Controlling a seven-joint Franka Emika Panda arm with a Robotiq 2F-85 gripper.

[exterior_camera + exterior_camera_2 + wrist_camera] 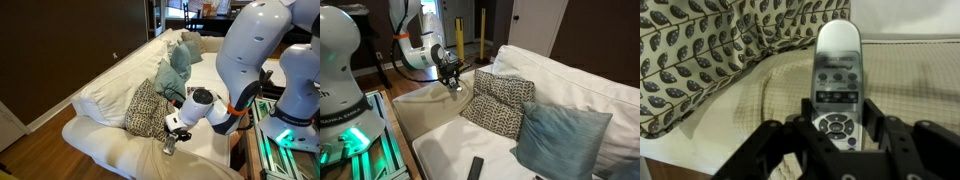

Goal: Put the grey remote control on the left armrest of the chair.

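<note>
Next, my gripper releases the grey remote control onto the armrest's cream cover [167, 163], setting it free a little way out from the patterned pillow.
The grey remote control [837, 70] is slim and light grey with dark buttons. It sits lengthwise between my gripper's fingers [837, 128], which press on both of its sides. The gripper is low over the cream-white left armrest [915, 85] of the sofa, in both exterior views [172, 141] [451, 79]. The remote lies on or just above the armrest fabric; I cannot tell which. The armrest [105, 150] [420, 108] forms the end of the long cream sofa [120, 80] [585, 80].
A black-and-white patterned pillow [148, 108] [502, 103] [690, 50] leans right beside the gripper. Teal pillows [178, 62] [560, 140] lie further along the seat. A black remote [475, 168] lies on the seat cushion. The robot base [345, 110] stands beside the armrest.
</note>
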